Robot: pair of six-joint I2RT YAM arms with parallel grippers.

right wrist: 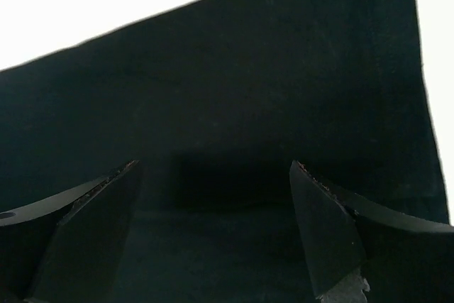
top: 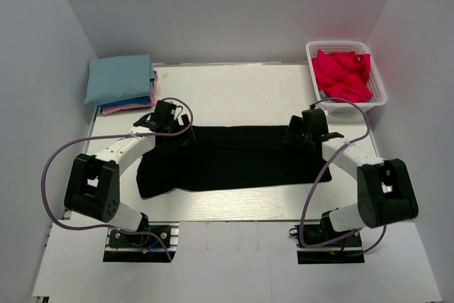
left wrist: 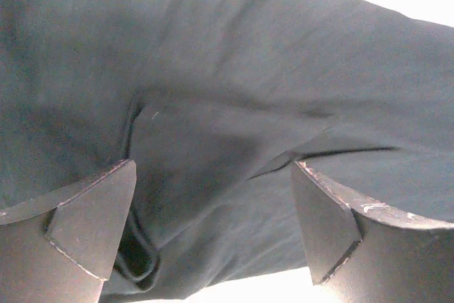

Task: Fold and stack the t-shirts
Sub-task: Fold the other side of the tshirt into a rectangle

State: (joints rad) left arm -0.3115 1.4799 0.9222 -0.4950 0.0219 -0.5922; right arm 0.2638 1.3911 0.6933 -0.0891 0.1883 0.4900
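The black t-shirt's folded flap lies creased below the robot's left gripper, so that gripper should pinch the flap's curling edge [left wrist: 145, 238] and straighten it before the next fold.
A large black t-shirt [top: 234, 157] lies spread across the middle of the table, folded into a long band. My left gripper [top: 169, 124] hovers over its far left corner, jaws wide apart, with creased black cloth [left wrist: 227, 140] beneath them and nothing pinched. Over the far right corner, my right gripper [top: 303, 133] is also open above flat black cloth [right wrist: 234, 125]. At the back left sits a stack of folded t-shirts: light blue [top: 119, 79] on top, blue and pink [top: 128, 108] edges under it. A bright red t-shirt [top: 344, 74] lies crumpled in the basket.
The white lattice basket [top: 378, 97] stands at the back right corner. White walls close in the table on the left, back and right. Both arm bases [top: 138, 239] are bolted at the near edge, with purple cables looping beside them.
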